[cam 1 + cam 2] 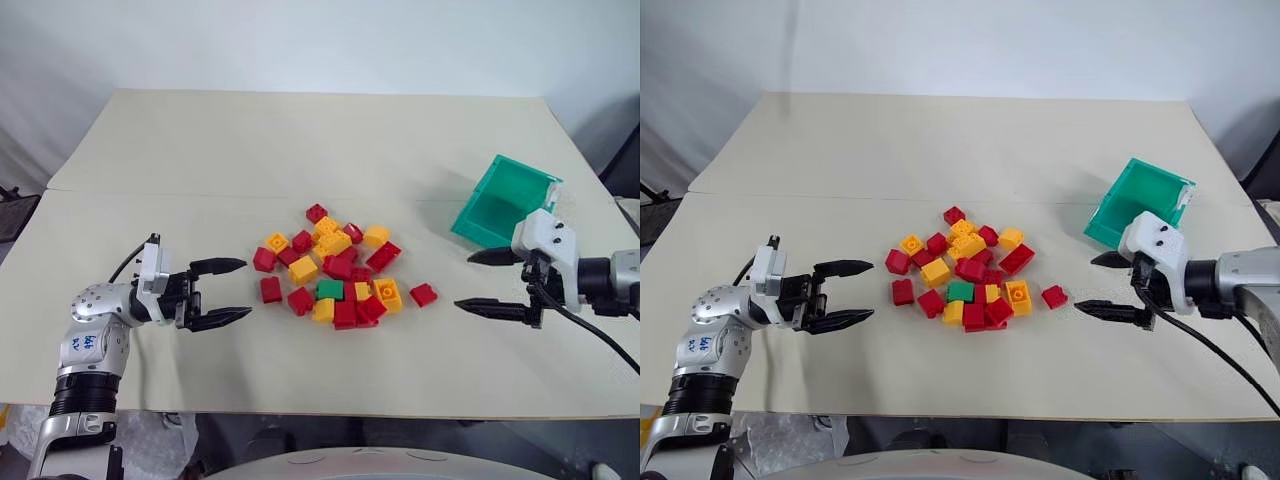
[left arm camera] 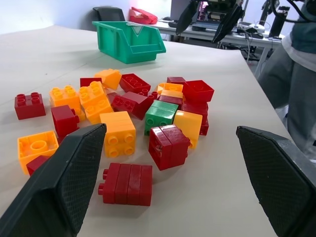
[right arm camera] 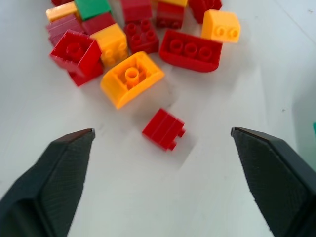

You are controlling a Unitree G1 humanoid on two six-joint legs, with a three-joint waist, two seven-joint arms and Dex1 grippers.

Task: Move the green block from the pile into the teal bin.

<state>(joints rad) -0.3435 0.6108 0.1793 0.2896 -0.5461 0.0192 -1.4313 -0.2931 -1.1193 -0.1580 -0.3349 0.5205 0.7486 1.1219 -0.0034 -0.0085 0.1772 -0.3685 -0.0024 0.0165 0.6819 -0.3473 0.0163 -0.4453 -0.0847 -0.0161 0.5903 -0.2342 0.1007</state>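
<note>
The robot's right gripper will close on the opposite sides of the green block (image 1: 329,289) (image 3: 93,6), which lies in the front part of the pile behind a yellow brick.
The green block (image 1: 330,290) lies in the front part of the pile (image 1: 334,268) of red and yellow bricks at the table's middle; it also shows as the green block (image 2: 161,114) among bricks and the green block (image 3: 92,7) at the pile's edge. The teal bin (image 1: 503,201) stands tilted at the right of the table. My left gripper (image 1: 232,291) hovers open to the left of the pile, pointing at it, empty. My right gripper (image 1: 480,281) is open and empty to the right of the pile, just in front of the bin.
A single red brick (image 1: 423,295) lies apart from the pile, toward my right gripper. The table (image 1: 300,150) has bare room behind the pile and along its front edge. Beyond the table's right side stand desks with equipment (image 2: 217,19).
</note>
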